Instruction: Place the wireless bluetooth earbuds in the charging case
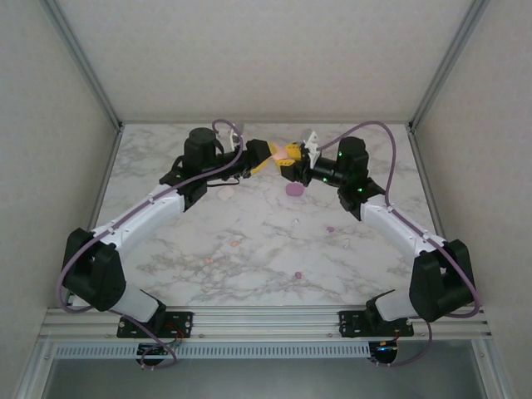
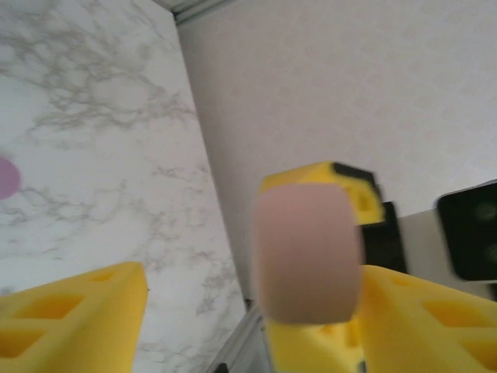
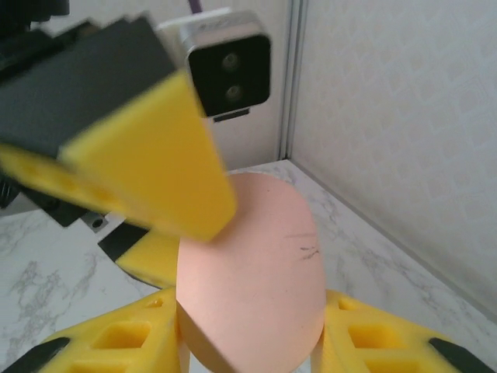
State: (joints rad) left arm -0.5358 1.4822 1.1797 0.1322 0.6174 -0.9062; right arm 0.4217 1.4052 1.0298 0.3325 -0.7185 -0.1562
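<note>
The left gripper is tilted, with the charging case close to one finger, so it should turn level and take the case (image 3: 312, 233) by its sides.
A salmon-pink charging case (image 3: 248, 272) hangs above the back of the table, pinched by its sides between the yellow fingers of my right gripper (image 3: 248, 326). My left gripper (image 2: 256, 303) faces it from the other side, its fingers (image 2: 74, 315) spread wide and apart from the case (image 2: 307, 256). In the top view both grippers meet at the case (image 1: 273, 151). Tiny earbuds lie scattered on the marble: purple ones (image 1: 330, 229) (image 1: 298, 274), salmon ones (image 1: 235, 243) (image 1: 209, 260) and a white one (image 1: 295, 223).
A purple case (image 1: 293, 189) lies on the table just below the grippers, and a white case (image 1: 226, 194) sits beside the left arm. The back wall stands close behind both grippers. The marble table (image 1: 266, 283) spreads toward the near edge.
</note>
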